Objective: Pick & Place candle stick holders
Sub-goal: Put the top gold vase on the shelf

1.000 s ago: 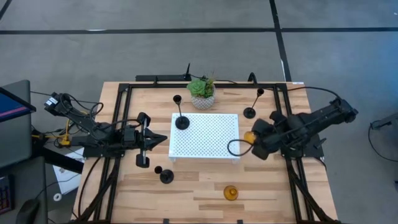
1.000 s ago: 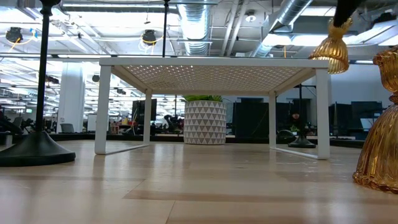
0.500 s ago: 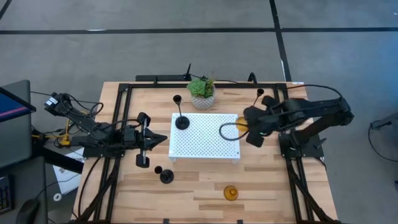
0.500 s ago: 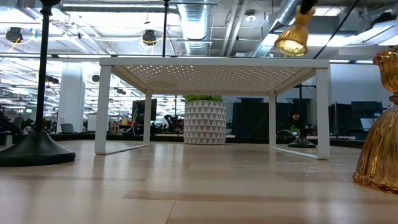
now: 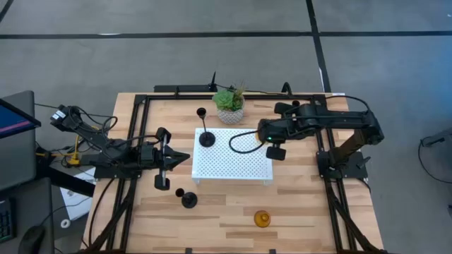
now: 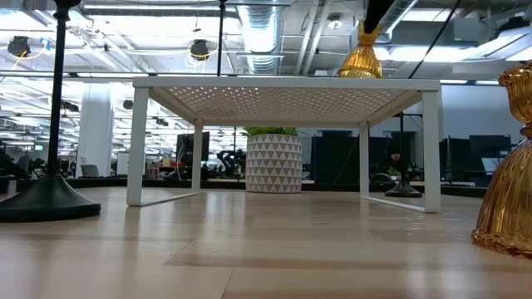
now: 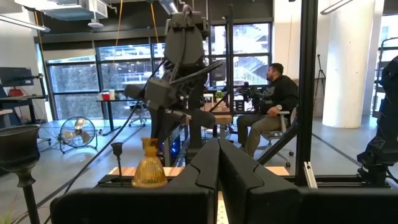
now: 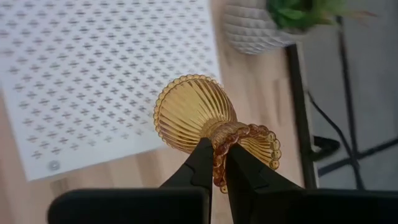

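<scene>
The amber holder is for my right gripper to place. It will let go of it near the white shelf's far corner (image 5: 252,142) (image 8: 157,97) across from the tall black holder.
My right gripper (image 5: 263,133) is shut on an amber-orange ribbed holder (image 8: 194,118) over the right part of the white perforated shelf (image 5: 226,159). In the low view the holder (image 6: 360,61) stands right at the shelf top. A tall black holder (image 5: 206,137) stands on the shelf's far left corner. A tall black holder (image 5: 189,200) and a second amber holder (image 5: 262,219) stand on the table near the front. My left gripper (image 5: 185,158) is shut and empty at the shelf's left. My right gripper pinches the amber holder's beaded top rim (image 8: 222,138) between its two fingers. The fingers slant down from above and from the table's right. The holder is upright with its wide ribbed bell (image 6: 359,66) down. I cannot tell whether it touches the shelf top.
A green plant in a white pot (image 5: 229,106) stands behind the shelf. A black cable loop (image 5: 239,143) hangs over the shelf by my right gripper. Black frame rails (image 5: 134,141) run along the table's sides. A person sits in the room beyond the table (image 7: 273,99).
My right gripper has carried the amber holder from beside the shelf's right edge toward the table's left and far side, to over the shelf. The holder was tipped on the way and now stands upright, low at the shelf top.
</scene>
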